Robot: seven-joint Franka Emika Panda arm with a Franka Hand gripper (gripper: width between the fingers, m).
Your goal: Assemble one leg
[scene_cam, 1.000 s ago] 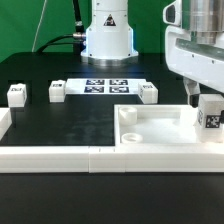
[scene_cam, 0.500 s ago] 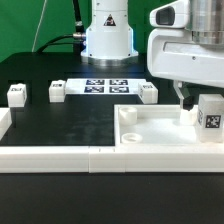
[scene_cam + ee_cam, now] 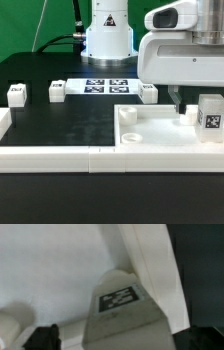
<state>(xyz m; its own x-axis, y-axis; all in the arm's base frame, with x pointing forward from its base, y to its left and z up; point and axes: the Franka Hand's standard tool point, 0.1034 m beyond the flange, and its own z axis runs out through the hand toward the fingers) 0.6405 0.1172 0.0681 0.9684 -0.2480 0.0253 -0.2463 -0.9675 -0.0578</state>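
The leg's tag sits crooked to my gripper's open fingers, so I will turn my gripper square to the leg and close on its flat sides [image 3: 94, 318] before turning it.
A leg [image 3: 210, 114], a small white block with a black-and-white tag, stands in the large white tray [image 3: 150, 138] at the exterior view's right. My gripper [image 3: 197, 111] hangs over it, jaws open, one finger [image 3: 185, 110] beside the leg. In the wrist view the leg [image 3: 122, 300] lies between my two dark fingertips [image 3: 41, 337], apart from both; my gripper [image 3: 120, 340] holds nothing. Three more legs stand on the black table: one [image 3: 16, 94] at the far left, one [image 3: 56, 91] beside it, one [image 3: 148, 91] behind the tray.
The marker board [image 3: 105, 86] lies at the back centre before the robot base [image 3: 107, 40]. A low white wall [image 3: 55, 157] runs along the table's front, with a short arm [image 3: 5, 124] at the exterior view's left.
The gripper has turned in place over the tray. The tagged leg in the tray has stayed in place.
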